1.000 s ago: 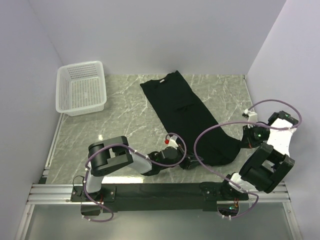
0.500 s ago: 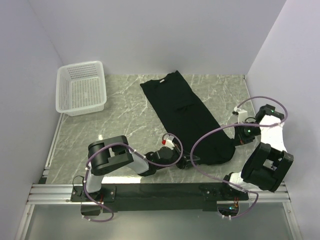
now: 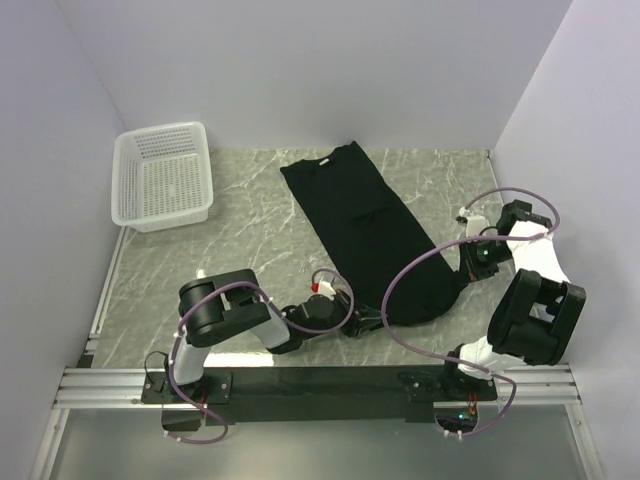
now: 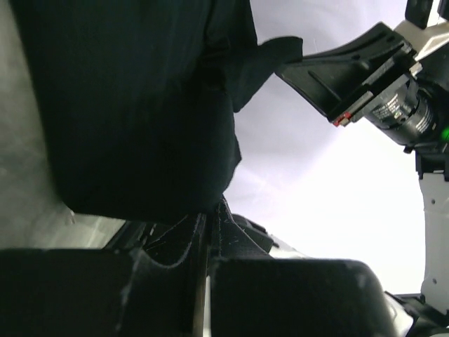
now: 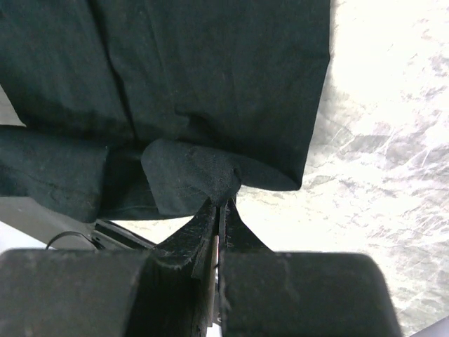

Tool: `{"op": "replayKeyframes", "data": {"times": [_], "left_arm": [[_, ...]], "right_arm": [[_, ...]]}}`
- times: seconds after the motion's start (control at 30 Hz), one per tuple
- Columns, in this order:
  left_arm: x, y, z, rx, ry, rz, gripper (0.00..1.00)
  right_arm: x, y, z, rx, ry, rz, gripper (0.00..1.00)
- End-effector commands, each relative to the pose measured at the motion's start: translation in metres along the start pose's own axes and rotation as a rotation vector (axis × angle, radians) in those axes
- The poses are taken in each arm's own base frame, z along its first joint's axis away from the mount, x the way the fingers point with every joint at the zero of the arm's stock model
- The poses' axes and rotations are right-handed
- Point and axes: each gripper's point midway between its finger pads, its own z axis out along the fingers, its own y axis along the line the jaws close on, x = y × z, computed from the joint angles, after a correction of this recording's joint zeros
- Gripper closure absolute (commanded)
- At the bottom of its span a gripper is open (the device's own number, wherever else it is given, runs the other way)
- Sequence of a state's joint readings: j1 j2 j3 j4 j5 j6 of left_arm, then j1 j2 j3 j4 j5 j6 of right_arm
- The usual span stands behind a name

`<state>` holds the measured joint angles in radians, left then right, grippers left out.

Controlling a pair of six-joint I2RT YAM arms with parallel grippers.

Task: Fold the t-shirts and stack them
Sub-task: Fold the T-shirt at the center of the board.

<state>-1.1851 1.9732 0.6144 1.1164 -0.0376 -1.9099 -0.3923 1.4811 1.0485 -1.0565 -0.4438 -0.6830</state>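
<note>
My right gripper pinches a bunched fold while the t-shirt's near hem curves slack; I need to release, back off, grab the near hem's edge (image 3: 436,317).
One black t-shirt (image 3: 365,215) lies as a long strip running diagonally from the far middle of the marble table to the near right. My left gripper (image 3: 375,318) is shut on the strip's near left hem corner, and the cloth (image 4: 133,105) rises straight out of its closed tips (image 4: 210,205). My right gripper (image 3: 462,275) is shut on the near right corner. A bunched fold of black fabric (image 5: 189,175) is pinched between its fingers (image 5: 223,200), with the rest of the t-shirt (image 5: 210,70) spread beyond.
A white mesh basket (image 3: 163,175) stands at the far left of the table. Walls close in the left, back and right sides. Purple cables loop over both arms near the shirt's near end.
My right gripper has moved left and away from the near edge, carrying its hem corner inward. My left gripper has shifted slightly left. The shirt's near end has drawn up and looks shorter.
</note>
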Motion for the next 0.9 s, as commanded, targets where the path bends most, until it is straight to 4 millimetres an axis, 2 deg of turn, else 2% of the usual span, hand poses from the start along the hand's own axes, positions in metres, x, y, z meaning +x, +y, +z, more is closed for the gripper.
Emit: {"op": "replayKeyframes", "data": {"times": [0.0, 0.3, 0.57, 0.73, 0.77, 0.83, 0.87], "left_arm": [[-0.001, -0.015, -0.001, 0.062, 0.023, -0.021, 1.00], [-0.012, -0.013, 0.001, 0.053, 0.004, -0.024, 0.99], [-0.010, -0.005, 0.003, 0.006, 0.021, 0.008, 0.99], [0.001, 0.002, 0.001, -0.050, 0.053, 0.103, 1.00], [0.000, 0.013, 0.001, -0.103, 0.051, 0.121, 0.99], [0.007, 0.016, 0.001, -0.123, 0.062, 0.166, 0.99], [0.006, 0.024, 0.000, -0.158, 0.059, 0.174, 0.99]], "right_arm": [[-0.021, -0.006, -0.003, 0.029, -0.042, 0.004, 1.00], [-0.025, -0.013, 0.012, 0.034, -0.026, 0.031, 1.00], [-0.009, -0.024, 0.026, 0.073, 0.020, 0.045, 0.99], [-0.008, -0.022, 0.014, 0.086, -0.024, 0.033, 1.00], [-0.007, -0.020, 0.013, 0.083, -0.022, 0.036, 1.00], [-0.002, -0.021, 0.010, 0.096, -0.018, 0.031, 1.00], [0.003, -0.021, 0.012, 0.100, -0.010, 0.030, 1.00]]}}
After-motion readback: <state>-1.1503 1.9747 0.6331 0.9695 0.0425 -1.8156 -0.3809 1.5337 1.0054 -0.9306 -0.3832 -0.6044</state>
